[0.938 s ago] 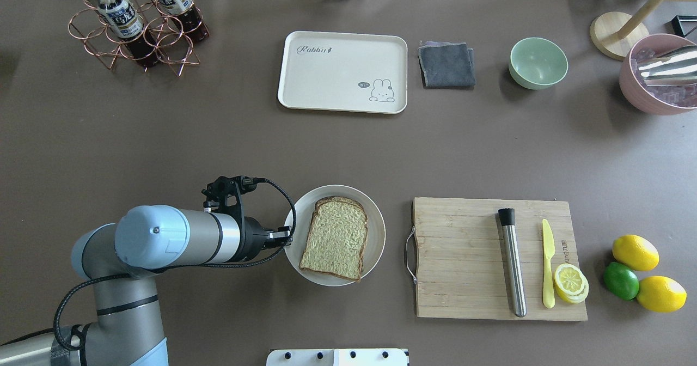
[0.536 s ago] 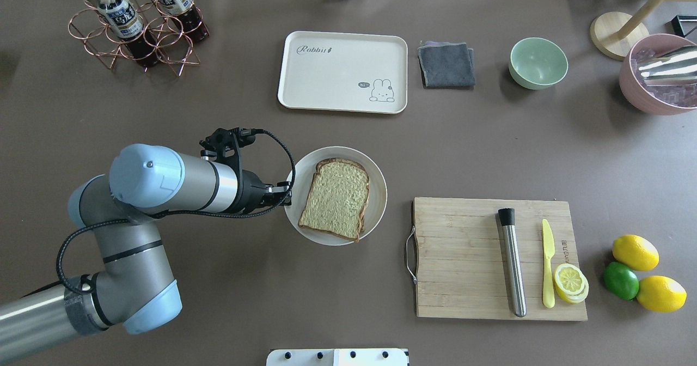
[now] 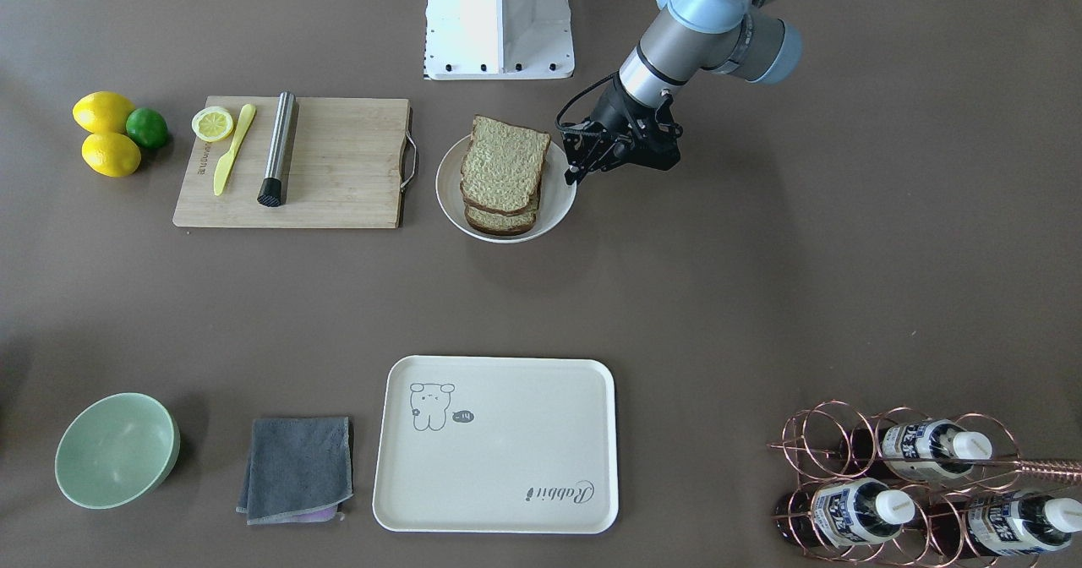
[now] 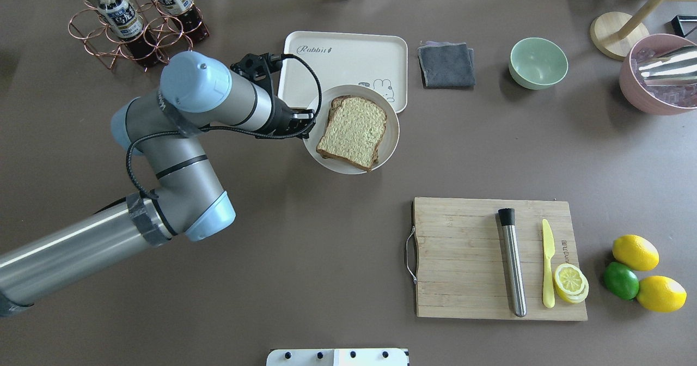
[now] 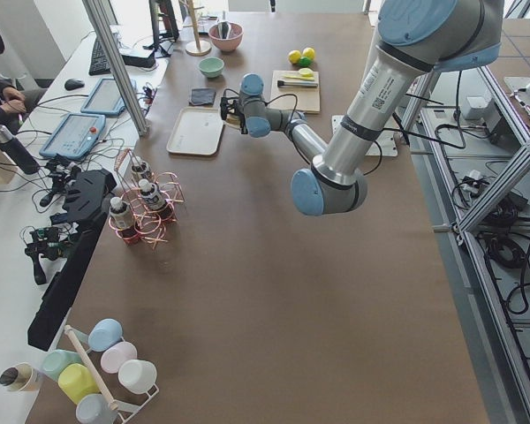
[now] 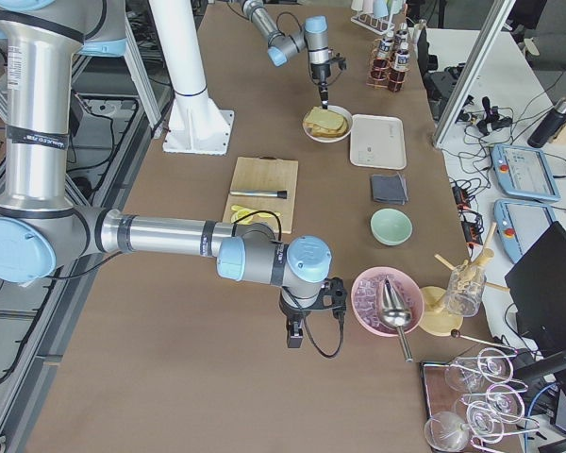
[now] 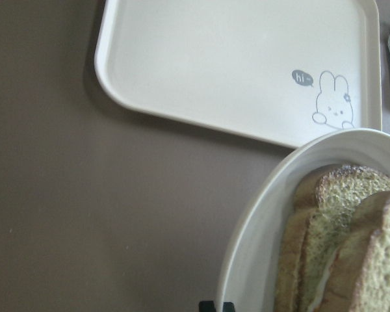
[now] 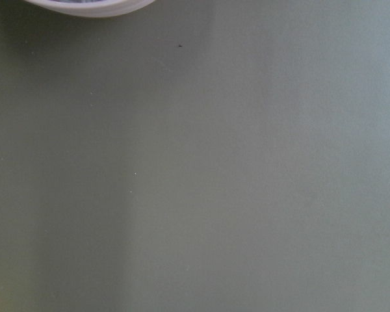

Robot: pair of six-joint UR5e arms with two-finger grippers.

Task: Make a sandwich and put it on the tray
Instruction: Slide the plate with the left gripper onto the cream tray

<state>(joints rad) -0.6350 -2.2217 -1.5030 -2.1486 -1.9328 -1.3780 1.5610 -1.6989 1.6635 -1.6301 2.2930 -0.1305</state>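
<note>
The robot's left gripper should release the white plate on the cream tray [image 3: 489, 433] [image 7: 273, 51] between the rabbit drawing and the lettering.
The sandwich [image 4: 353, 132], two brown bread slices with a thin white layer between them, lies on a round white plate [image 4: 393, 140]. My left gripper [image 4: 307, 123] is shut on the plate's left rim and holds it over the near right corner of the cream tray [image 4: 337, 61]. The left wrist view shows the tray [image 7: 234, 58], the plate [image 7: 260, 247] and the bread [image 7: 338, 247]. The yolk is hidden. My right gripper [image 6: 297, 335] hangs near the pink bowl; I cannot tell whether it is open or shut.
A wooden cutting board [image 4: 463, 257] with a metal muddler [image 4: 513, 262], a yellow knife [image 4: 548, 262] and lemon slices [image 4: 570, 282] lies front right. A grey cloth [image 4: 446, 63], a green bowl [image 4: 538, 62] and a bottle rack [image 4: 136, 23] flank the tray.
My left arm has carried the plate with the sandwich from the table's near side away from the robot, up to the tray's near right corner.
</note>
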